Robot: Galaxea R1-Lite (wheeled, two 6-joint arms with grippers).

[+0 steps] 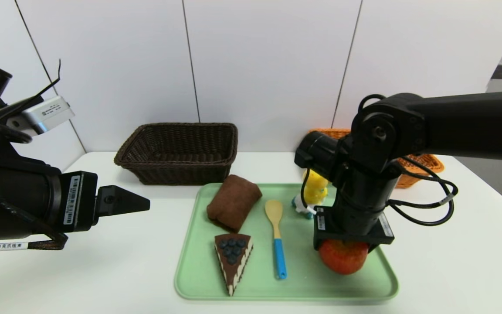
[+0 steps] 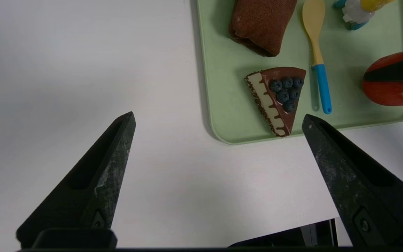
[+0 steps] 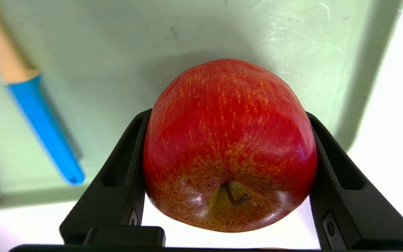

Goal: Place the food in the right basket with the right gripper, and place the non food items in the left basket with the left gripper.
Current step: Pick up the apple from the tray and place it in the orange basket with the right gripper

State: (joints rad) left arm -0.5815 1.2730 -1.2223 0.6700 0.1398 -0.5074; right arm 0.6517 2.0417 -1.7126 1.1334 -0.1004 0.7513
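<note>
My right gripper will let go of the red apple inside the orange wicker basket (image 1: 359,154), toward the side of the dark brown basket.
A red apple (image 1: 343,261) (image 3: 229,140) sits at the near right corner of the green tray (image 1: 198,279). My right gripper (image 1: 343,255) (image 3: 227,114) reaches down over it, one finger pressed against each side of the apple. Also on the tray are a chocolate cake slice topped with blueberries (image 1: 232,261) (image 2: 278,98), a folded brown cloth (image 1: 233,201), a wooden spoon with a blue handle (image 1: 277,237) and a yellow toy figure (image 1: 314,194). My left gripper (image 1: 142,203) (image 2: 218,117) hovers open over bare table left of the tray, holding nothing.
A dark brown wicker basket (image 1: 177,152) stands behind the tray on the left. An orange wicker basket (image 1: 425,168) stands at the back right, mostly hidden behind my right arm. White table surrounds the tray, and a wall runs behind.
</note>
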